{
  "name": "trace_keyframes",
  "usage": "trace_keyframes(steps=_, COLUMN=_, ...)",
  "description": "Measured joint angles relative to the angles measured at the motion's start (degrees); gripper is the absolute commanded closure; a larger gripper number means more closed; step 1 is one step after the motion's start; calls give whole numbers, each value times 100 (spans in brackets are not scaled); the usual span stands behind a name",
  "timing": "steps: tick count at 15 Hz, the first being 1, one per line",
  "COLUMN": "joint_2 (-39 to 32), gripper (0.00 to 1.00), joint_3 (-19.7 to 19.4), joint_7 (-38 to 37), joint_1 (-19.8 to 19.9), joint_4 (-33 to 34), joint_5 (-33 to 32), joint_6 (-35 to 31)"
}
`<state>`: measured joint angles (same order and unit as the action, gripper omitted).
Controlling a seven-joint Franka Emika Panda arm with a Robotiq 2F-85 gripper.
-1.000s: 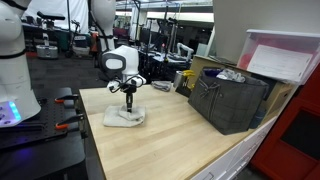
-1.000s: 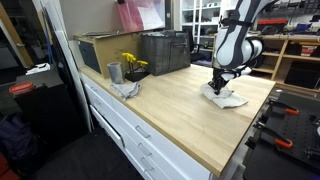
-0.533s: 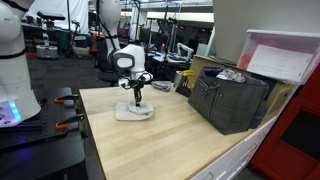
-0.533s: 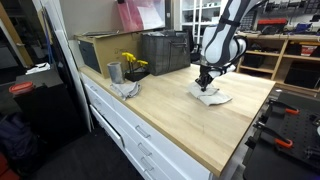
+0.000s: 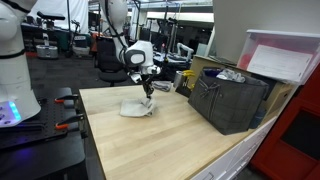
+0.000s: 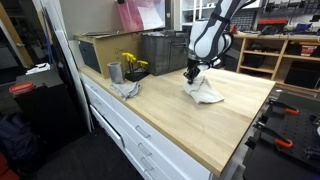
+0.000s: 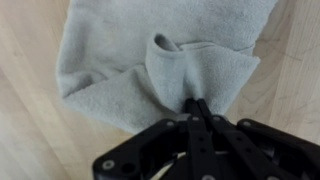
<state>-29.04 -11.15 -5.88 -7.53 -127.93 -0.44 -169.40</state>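
The raised fold, now held lifted at the cloth's edge, will be laid over the cloth itself as my gripper lets go of it on the middle of the pale grey-white cloth point(image 5: 140, 105).
A pale grey-white cloth point(image 7: 150, 60) lies crumpled on the wooden tabletop point(image 5: 160, 135). My gripper point(image 7: 197, 106) is shut on a pinched fold at the cloth's edge, its two black fingers pressed together. In both exterior views the gripper point(image 5: 147, 92) point(image 6: 190, 74) holds one side of the cloth point(image 5: 136, 107) point(image 6: 204, 92) lifted, and the rest trails on the wood behind it.
A dark grey crate point(image 5: 228, 100) stands at the table's far side with a clear plastic bin point(image 5: 282, 55) behind it. A metal cup point(image 6: 114, 72), yellow flowers point(image 6: 133, 64) and another crumpled rag point(image 6: 125, 89) sit near the cardboard box point(image 6: 100, 47). Red clamps point(image 5: 66, 122) lie off the table's edge.
My gripper has dragged the cloth across the table toward the dark crate. The cloth has slid along with it, one edge raised.
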Motion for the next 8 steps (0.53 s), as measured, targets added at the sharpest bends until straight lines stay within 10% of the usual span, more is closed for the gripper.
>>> trace_keyframes(steps=8, joint_2=16, gripper=99, joint_3=-216, joint_7=-105, joint_1=48, joint_4=-37, joint_5=-296, joint_6=598)
